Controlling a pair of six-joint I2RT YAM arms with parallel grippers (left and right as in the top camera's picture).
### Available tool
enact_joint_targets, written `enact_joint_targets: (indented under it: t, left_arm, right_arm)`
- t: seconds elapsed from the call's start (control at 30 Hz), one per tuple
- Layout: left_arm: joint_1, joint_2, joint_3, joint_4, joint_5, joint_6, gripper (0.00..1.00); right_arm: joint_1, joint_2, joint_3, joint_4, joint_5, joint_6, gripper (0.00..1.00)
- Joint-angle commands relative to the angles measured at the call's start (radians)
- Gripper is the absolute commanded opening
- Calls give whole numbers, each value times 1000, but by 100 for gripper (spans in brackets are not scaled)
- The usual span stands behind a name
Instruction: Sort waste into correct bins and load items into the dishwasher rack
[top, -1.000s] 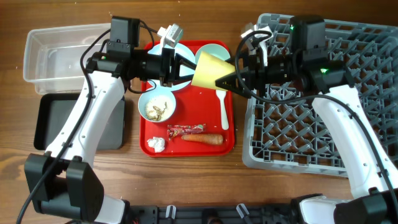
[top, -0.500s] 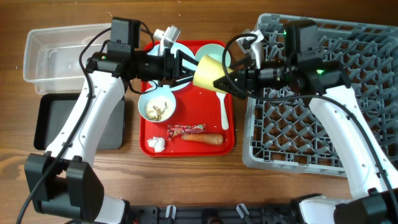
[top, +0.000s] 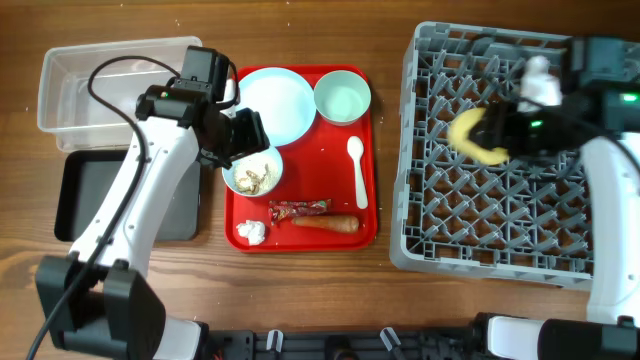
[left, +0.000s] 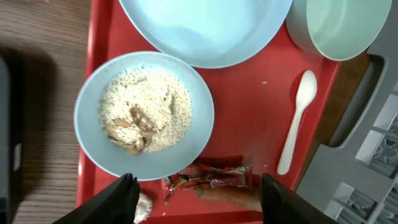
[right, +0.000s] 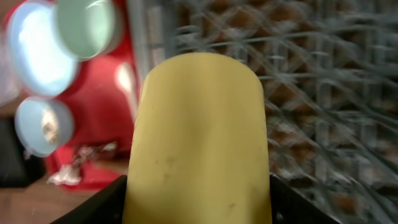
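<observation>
My right gripper has the yellow cup, held on its side above the rack, to set down. It will let go of the cup on the grey rack's wires (top: 578, 187), well away from the red tray.
My right gripper (top: 487, 137) is shut on the yellow cup (top: 468, 135) and holds it on its side above the grey dishwasher rack (top: 500, 215). The cup (right: 199, 137) fills the right wrist view between both fingers. My left gripper (top: 250, 135) hangs open and holds nothing, just above the small bowl of beige scraps (top: 252, 172). In the left wrist view that bowl (left: 144, 115), the white spoon (left: 297, 121), the candy wrapper (left: 211, 177) and the carrot (left: 233, 196) lie below the open gripper (left: 199, 202). The white plate (top: 275, 100), green bowl (top: 342, 97), spoon (top: 358, 170), wrapper (top: 298, 208), carrot (top: 325, 223) and tissue (top: 250, 231) sit on the red tray (top: 320, 160).
A clear tub (top: 100, 85) stands at the back left, with the shallow black tray (top: 85, 195) in front of it. The rack takes up the right side of the wooden table, and its left wall runs close to the red tray's right edge.
The left gripper opened, let go of the yellow cup and drew back left over the small bowl. The right arm carried the cup right, from over the red tray to above the rack.
</observation>
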Motion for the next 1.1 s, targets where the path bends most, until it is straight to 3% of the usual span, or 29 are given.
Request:
enact_joint_targets:
  t: [0.0,0.3,0.63,0.67,0.7,0.73,0.77,1.07]
  left_arm:
    - [-1,-60,8,2,-50,9,64]
    - [-1,-63,8,2,-50,10,63]
    - [-1,-63,8,-6,-49,31,63]
    - [-1,-63,8,-8,-49,31,63]
    - [-1,-63,8,-10,-49,31,63]
    - [-1,-63,8,-10,-49,31,63]
    - [-1,-63,8,-10,-48,31,63]
    - [-1,-63,8,-25,-49,31,66]
  right_arm:
    - [-125,3,34,-52,191,63,34]
    - [-434,133,34,-62,215,54,34]
    - [-495,280,33,-16,214,50,34]
    - [-494,298,33,-15,215,50,42]
    - [-494,312,33,-15,215,50,58]
    - [-494,325,33,-11,215,50,82]
    - [-494,332,33,-8,215,50,88]
    - [-492,325,34,0,118,45,90]
